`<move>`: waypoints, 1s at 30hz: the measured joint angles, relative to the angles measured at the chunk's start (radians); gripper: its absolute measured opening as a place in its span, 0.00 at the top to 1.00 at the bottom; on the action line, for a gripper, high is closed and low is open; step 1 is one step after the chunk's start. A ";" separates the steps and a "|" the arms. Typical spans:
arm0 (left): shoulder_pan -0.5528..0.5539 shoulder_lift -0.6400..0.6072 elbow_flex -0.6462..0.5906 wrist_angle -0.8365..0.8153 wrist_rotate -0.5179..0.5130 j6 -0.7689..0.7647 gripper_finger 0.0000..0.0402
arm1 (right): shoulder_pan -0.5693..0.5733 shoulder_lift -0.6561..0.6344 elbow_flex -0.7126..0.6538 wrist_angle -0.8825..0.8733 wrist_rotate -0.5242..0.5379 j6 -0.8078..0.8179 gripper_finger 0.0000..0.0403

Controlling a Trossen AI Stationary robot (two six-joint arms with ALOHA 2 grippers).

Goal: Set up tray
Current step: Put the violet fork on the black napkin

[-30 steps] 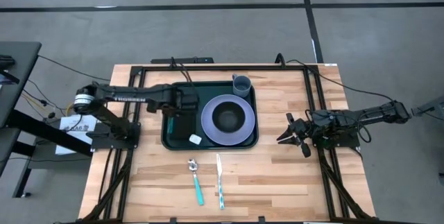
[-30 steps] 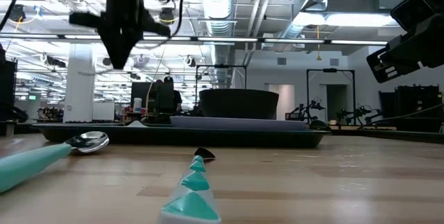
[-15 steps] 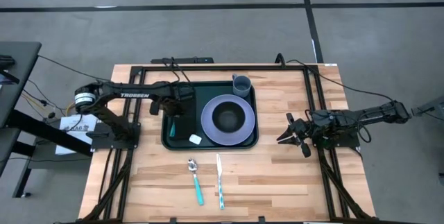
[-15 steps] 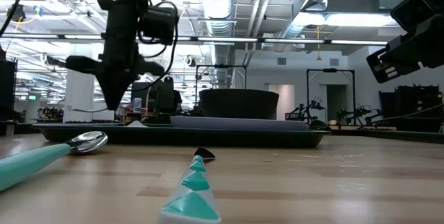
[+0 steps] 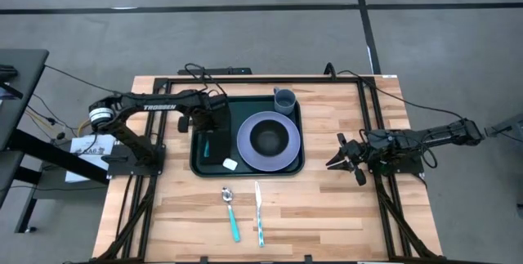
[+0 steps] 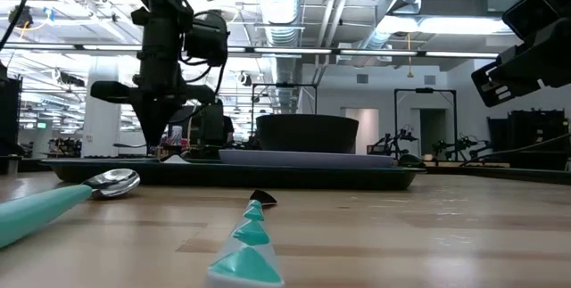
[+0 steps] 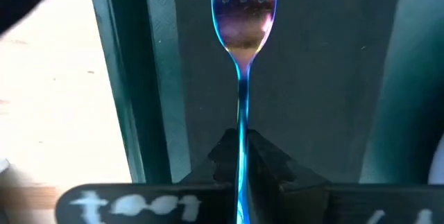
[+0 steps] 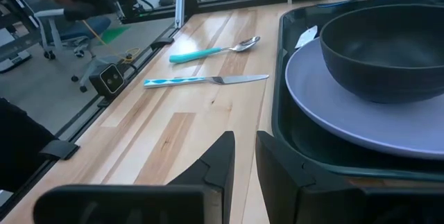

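Note:
Next, I release the fork from my left gripper along the black napkin's edge (image 5: 207, 132) (image 7: 220, 172) that is farthest from the lavender plate.
The dark green tray (image 5: 245, 172) sits mid-table and holds a lavender plate (image 5: 245, 154) with a dark bowl (image 5: 267, 137), a grey cup (image 5: 284, 99) and a black napkin (image 7: 319, 78) along its left side. My left gripper (image 5: 206, 123) points down over the napkin, shut on a fork (image 7: 243, 30) with a shiny pink-purple head. The fork's teal handle (image 5: 207, 145) shows on the gripper's near side. My right gripper (image 5: 341, 164) waits part open over the table right of the tray, touching nothing. My left gripper pinches the fork's thin neck (image 7: 241, 113), just behind the head, between its two fingers (image 7: 277, 161). It comes from above, pointing down, with the fingers across the fork. The tines point toward the table's far edge above the napkin; I cannot tell whether the fork touches it.
A teal-handled spoon (image 5: 231, 211) and a teal-patterned knife (image 5: 259, 223) lie side by side on the wood, between the tray and the table's near edge. A small white tag (image 5: 230, 164) lies in the tray's near left part. Bare wood shows left and right of the tray.
My left gripper has come down toward the tray's left side with the fork and shifted a little toward the far edge. My right arm has kept still.

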State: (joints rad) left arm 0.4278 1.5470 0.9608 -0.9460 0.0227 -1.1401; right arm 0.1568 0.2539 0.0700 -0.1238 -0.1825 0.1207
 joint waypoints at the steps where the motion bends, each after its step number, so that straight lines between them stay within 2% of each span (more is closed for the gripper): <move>1: 0.001 0.006 0.001 0.003 -0.001 -0.001 1.00 | 0.000 0.000 0.000 0.000 0.000 0.000 0.87; 16: 0.013 0.098 -0.002 0.021 0.021 0.011 1.00 | 0.000 0.000 0.000 -0.003 0.000 0.001 0.87; 20: 0.014 0.108 -0.002 0.021 -0.009 0.011 1.00 | 0.000 0.000 0.000 -0.003 0.000 0.001 0.87; 30: 0.014 0.108 -0.002 0.019 -0.010 0.020 0.97 | 0.000 0.000 0.000 -0.003 0.000 0.000 0.87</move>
State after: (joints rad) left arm 0.4423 1.6550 0.9592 -0.9266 0.0124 -1.1198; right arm 0.1566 0.2543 0.0700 -0.1268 -0.1822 0.1206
